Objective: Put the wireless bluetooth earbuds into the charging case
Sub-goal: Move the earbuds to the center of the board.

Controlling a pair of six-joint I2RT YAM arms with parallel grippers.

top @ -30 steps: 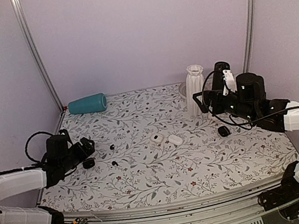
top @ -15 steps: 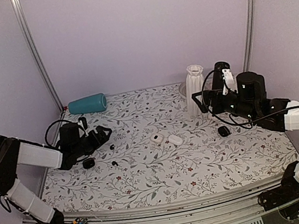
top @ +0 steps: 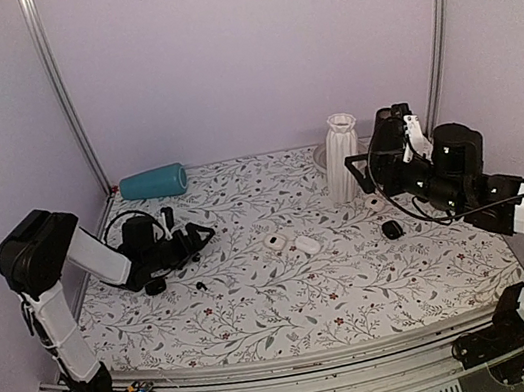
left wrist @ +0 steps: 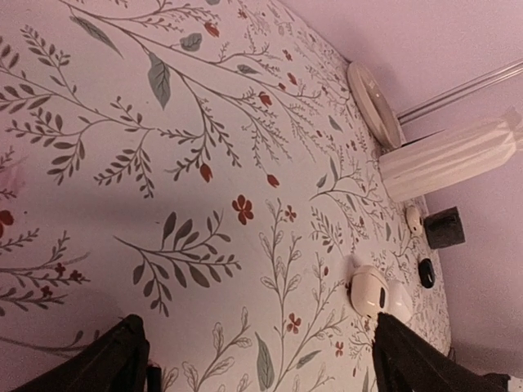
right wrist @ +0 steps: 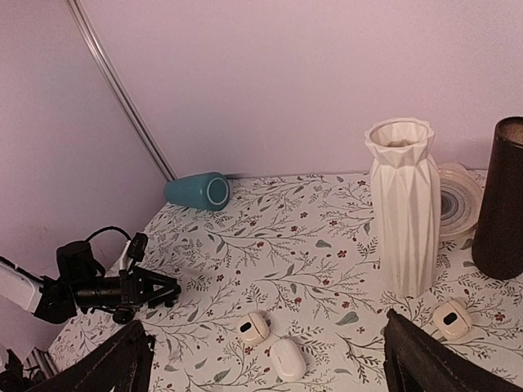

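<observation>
Next, I draw my left gripper back to the black charging case and close it on the case's rounded sides (top: 163,284), leaving the earbuds on the table.
The black charging case (top: 155,287) lies on the floral table at the left, just in front of my left wrist. One tiny black earbud (top: 199,285) lies to its right. The second earbud shows by my left gripper's fingertips. My left gripper (top: 202,235) is low over the table, open and empty, pointing right; in the left wrist view (left wrist: 256,320) its jaws stand wide apart over the cloth. My right gripper (top: 365,174) hovers near the white vase (top: 341,157), open and empty, as the right wrist view (right wrist: 261,321) also shows.
Two white oval cases (top: 275,241) (top: 307,244) lie mid-table. A black oval lump (top: 391,230) and a small white item (top: 375,202) lie at the right. A teal cup (top: 153,183) lies at the back left. A plate (right wrist: 462,196) and a dark cylinder (right wrist: 500,200) stand by the vase.
My left arm has reached right along the table, its gripper moving from beside the case to over the far earbud's spot. My right arm has risen slightly.
</observation>
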